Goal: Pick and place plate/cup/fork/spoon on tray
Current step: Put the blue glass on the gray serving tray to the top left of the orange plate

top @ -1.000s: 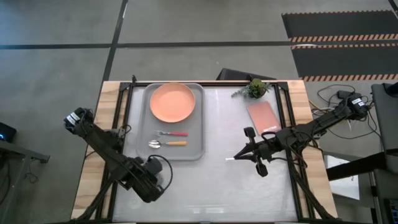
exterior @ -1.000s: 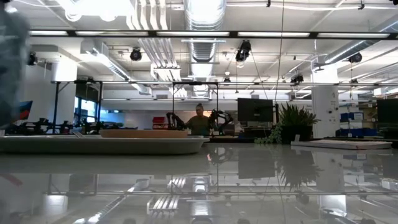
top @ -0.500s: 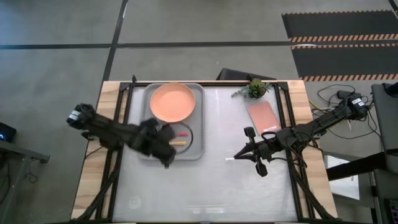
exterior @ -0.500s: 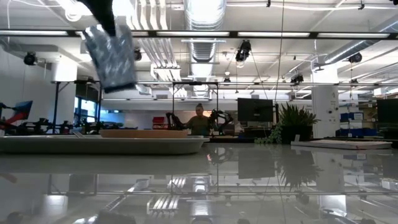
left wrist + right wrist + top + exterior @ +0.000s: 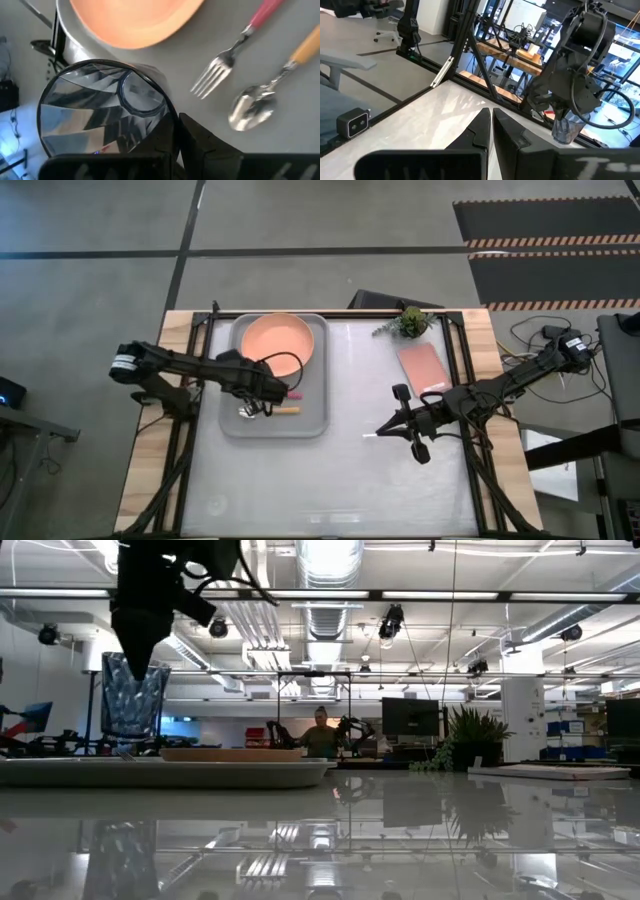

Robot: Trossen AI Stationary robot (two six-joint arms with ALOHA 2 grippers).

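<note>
Next, my left gripper lets go of the cup on the tray (image 5: pixel 243 391) (image 5: pixel 166 83) beside the fork's teeth, just below the plate.
The cup (image 5: pixel 134 700) looks like clear faceted blue-grey glass; it also shows in the left wrist view (image 5: pixel 95 110). My left gripper (image 5: pixel 262 390) is shut on it over the tray's (image 5: pixel 316 420) left half, near the plate's (image 5: pixel 275 343) near edge. The fork (image 5: pixel 227 62) and the spoon (image 5: pixel 260 97) lie flat on the tray beside the cup. The plate rests flat in the tray's far part. My right gripper (image 5: pixel 378 433) is shut and empty over the table's middle right. My left gripper holds the cup by its rim wall (image 5: pixel 172 125), one finger inside the cup and one outside. The fingers come from above, pointing down (image 5: pixel 145 650). The cup hangs upright below them, its base low over the tray; whether the base touches the tray I cannot tell.
A pink rectangular slab (image 5: pixel 422 367) and a small green plant (image 5: pixel 410 321) lie at the table's far right. A person (image 5: pixel 320 736) stands in the room beyond the table. Bare table lies between the tray and my right gripper.
My left gripper has carried the cup from the table's near left, up and toward the far edge over the tray, then down. The cup was tilted and high half a second ago; now it stands upright, low over the tray beside the fork and spoon.
</note>
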